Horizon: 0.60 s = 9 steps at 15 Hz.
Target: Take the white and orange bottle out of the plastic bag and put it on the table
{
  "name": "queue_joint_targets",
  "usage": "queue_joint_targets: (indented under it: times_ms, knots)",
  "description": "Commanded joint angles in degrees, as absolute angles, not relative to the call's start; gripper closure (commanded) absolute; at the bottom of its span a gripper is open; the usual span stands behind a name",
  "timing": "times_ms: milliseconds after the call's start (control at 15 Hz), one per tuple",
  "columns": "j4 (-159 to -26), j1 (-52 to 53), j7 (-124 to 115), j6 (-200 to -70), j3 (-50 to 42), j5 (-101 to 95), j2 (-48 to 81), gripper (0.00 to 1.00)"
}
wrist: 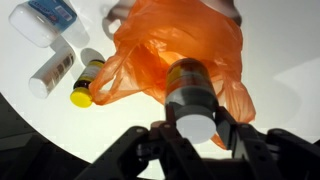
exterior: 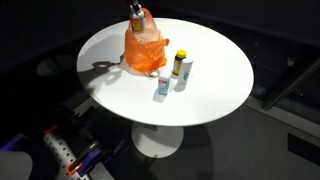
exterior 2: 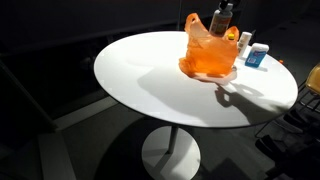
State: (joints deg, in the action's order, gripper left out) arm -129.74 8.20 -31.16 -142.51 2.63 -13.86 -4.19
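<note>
My gripper will let go of the bottle on the table (exterior: 111, 62) beside the orange plastic bag, on the side that is opposite the yellow-capped bottle.
An orange plastic bag (exterior: 145, 50) stands at the far part of the round white table (exterior: 220, 90); it also shows in an exterior view (exterior 2: 208, 55) and in the wrist view (wrist: 165, 45). My gripper (wrist: 193, 125) is shut on a bottle (wrist: 190, 88) with a white cap and a dark and orange body. The bottle's lower end is still in the bag's open mouth. In both exterior views the gripper (exterior: 137, 10) (exterior 2: 224, 10) hangs right above the bag with the bottle (exterior: 137, 20) sticking out of the top.
Beside the bag stand a yellow-capped bottle (exterior: 179, 60) (wrist: 86, 84), a white bottle (exterior: 184, 74) (wrist: 52, 72) and a small blue and white container (exterior: 163, 88) (wrist: 48, 20). The table edge (exterior 2: 130, 95) curves round. Dark floor lies all around.
</note>
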Motion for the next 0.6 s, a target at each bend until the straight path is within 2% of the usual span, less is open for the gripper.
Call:
queue_joint_targets:
  times_ms: [0, 533]
  knots:
    - [-133.8, 6.9, -26.8, -139.7, 4.5, -10.9, -12.0, 0.81]
    - [-140.1, 9.8, -13.0, -142.4, 7.1, 1.7, -15.1, 0.81]
